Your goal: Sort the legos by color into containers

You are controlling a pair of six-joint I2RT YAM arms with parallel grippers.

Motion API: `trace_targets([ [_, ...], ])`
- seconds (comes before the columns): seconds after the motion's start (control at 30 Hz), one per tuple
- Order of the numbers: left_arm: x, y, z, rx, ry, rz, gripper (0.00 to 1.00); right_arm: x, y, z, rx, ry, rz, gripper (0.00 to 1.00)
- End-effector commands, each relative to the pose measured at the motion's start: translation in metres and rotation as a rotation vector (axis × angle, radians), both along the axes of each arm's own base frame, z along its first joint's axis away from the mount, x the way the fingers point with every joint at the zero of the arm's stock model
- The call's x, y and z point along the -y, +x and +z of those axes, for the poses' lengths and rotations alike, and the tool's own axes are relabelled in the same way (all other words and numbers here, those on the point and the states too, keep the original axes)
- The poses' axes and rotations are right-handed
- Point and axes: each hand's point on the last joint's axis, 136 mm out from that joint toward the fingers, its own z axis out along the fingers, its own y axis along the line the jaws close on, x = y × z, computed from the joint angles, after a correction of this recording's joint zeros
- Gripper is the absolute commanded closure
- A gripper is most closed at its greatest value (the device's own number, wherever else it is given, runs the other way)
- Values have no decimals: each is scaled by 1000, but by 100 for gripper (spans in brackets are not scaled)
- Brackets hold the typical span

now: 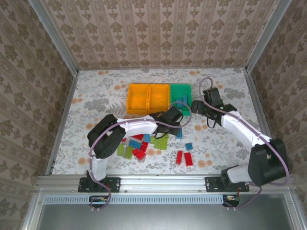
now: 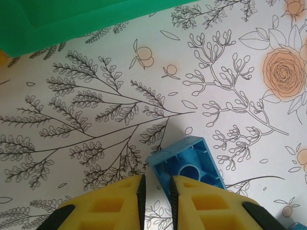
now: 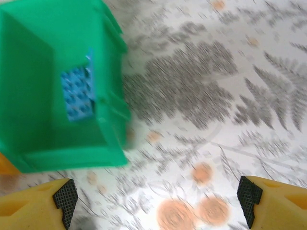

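Note:
My left gripper will open its fingers, turn them in line and grip the brick's long sides [image 2: 213,161], because the upside-down blue brick lies crooked to its narrow gap.
Two orange bins [image 1: 144,98] and a teal-green bin [image 1: 184,89] stand joined in a row at the back. Blue legos [image 3: 76,93] lie inside the teal bin [image 3: 43,134]. A pile of red, blue and lime legos [image 1: 139,143] lies at the front left, with two red bricks [image 1: 184,157] and a blue one [image 1: 189,145] to its right. My left gripper [image 2: 157,184] is open by a narrow gap, low over an upside-down blue brick [image 2: 189,163]; the brick's edge reaches into the gap and the right finger [image 2: 201,201] covers part of it. My right gripper [image 3: 156,206] hangs wide open beside the teal bin, holding nothing.
The floral table cover [image 1: 96,96] is bounded by aluminium rails [image 1: 62,120] and patterned walls. The left arm [image 1: 134,127] reaches across above the pile. Bare cover lies at the back left and far right.

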Motion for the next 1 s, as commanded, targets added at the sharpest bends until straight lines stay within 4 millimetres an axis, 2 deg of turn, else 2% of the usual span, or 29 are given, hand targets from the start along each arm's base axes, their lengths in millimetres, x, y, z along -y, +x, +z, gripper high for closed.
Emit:
trace_targets([
  [0.0, 0, 11, 33, 47, -25, -2, 72, 10, -20, 2, 10, 0, -26, 10],
  [0.2, 11, 3, 38, 42, -47, -1, 60, 18, -51, -16, -27, 6, -48, 10],
  [0.27, 14, 0, 39, 41, -49, 5, 50, 23, -58, -22, -34, 6, -66, 10],
  [0.37, 21, -4, 38, 25, -49, 4, 45, 29, -67, -28, -45, 14, -89, 9],
  [0.53, 24, -10, 22, -33, -20, 45, 42, 40, -78, -33, -38, 35, -136, 9],
  [0.73, 17, -12, 8, -70, 14, 84, 42, 54, -85, -35, -19, 87, -189, 6],
  [0.97, 18, -15, -3, -106, 35, 105, 40, 50, -84, -34, -21, 118, -162, 6],
])
